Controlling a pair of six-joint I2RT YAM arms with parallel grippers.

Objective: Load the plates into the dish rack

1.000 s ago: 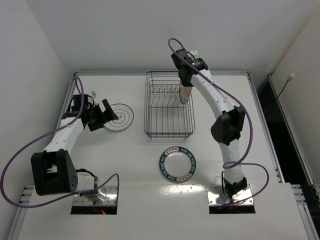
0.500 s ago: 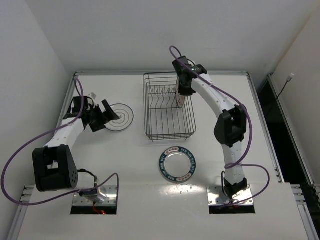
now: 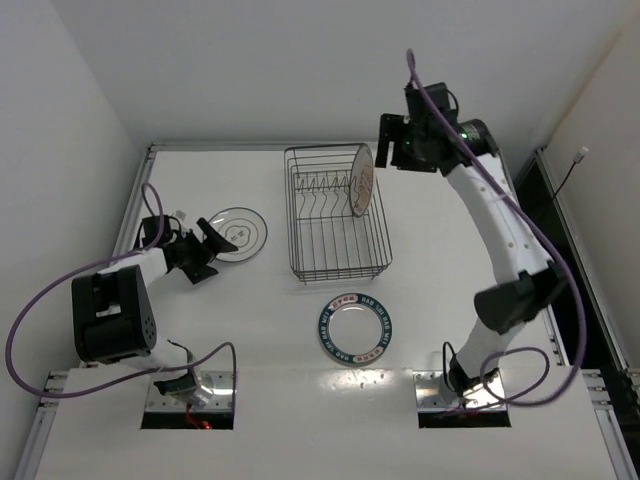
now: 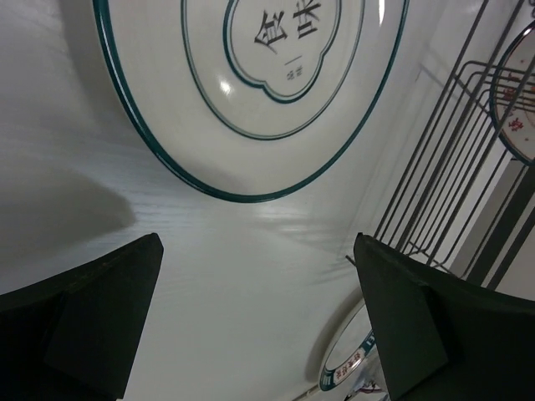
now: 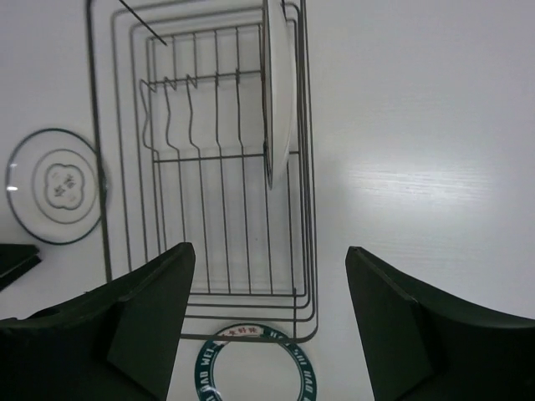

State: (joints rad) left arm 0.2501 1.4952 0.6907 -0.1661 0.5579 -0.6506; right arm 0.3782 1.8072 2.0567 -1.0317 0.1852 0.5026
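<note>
My left gripper needs to move in, pinch that rim (image 4: 180,171) of the ringed plate, which lies beyond its open fingers, and pass the plate to my right gripper.
The dish rack (image 3: 336,272) stands mid-table, a black wire basket. The orange-centred plate (image 3: 362,180) stands on edge in its far right slot, free of any gripper. It shows edge-on in the right wrist view as a plate (image 5: 277,92) inside the rack (image 5: 306,167). My right gripper (image 3: 395,140) hangs open, above and to the right of that plate. The ringed plate (image 3: 240,233) lies flat left of the rack. My left gripper (image 3: 207,251) is open, low at its near-left rim, empty. The teal-rimmed plate (image 3: 355,329) lies flat in front of the rack.
In the left wrist view the ringed plate (image 4: 251,92) fills the top, the rack wires (image 4: 443,184) rise at the right, and the teal-rimmed plate (image 4: 347,363) shows low. White walls close the table's far and left sides.
My right gripper opened, let go of the orange-centred plate, which now stands in the rack, and drew up and to the right. My left gripper dropped lower beside the ringed plate.
</note>
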